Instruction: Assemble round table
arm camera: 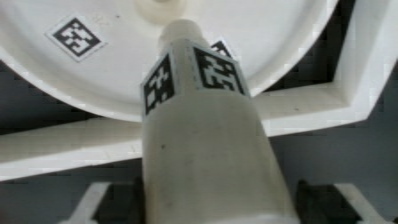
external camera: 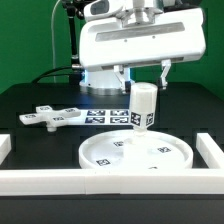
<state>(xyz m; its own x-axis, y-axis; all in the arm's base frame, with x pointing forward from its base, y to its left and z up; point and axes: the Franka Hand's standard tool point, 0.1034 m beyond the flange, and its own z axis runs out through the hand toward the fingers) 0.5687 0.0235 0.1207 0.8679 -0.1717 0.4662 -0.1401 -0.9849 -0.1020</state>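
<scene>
My gripper is holding the short cylindrical post just above the disc's middle. It will let go of the post standing upright on the middle part of the large rimmed disc point(external camera: 134, 152) point(arm camera: 162, 9).
My gripper point(external camera: 144, 88) is shut on the short cylindrical post point(external camera: 144, 106), a white tagged part. It holds the post upright just above the large rimmed disc point(external camera: 105, 156), toward the disc's far side. In the wrist view the post point(arm camera: 205, 125) fills the middle between my black pads point(arm camera: 111, 200) and points toward the disc point(arm camera: 98, 70), near its hub point(arm camera: 164, 6). I cannot tell whether the post's lower end touches the disc. The flat cross-shaped piece point(external camera: 55, 115) lies on the black table at the exterior view's left.
The marker board point(external camera: 105, 117) lies behind the disc. White border rails run along the front point(external camera: 110, 182), the left point(external camera: 5, 148) and the right point(external camera: 210, 150) of the work area. One rail point(arm camera: 329, 100) passes close under the disc's edge.
</scene>
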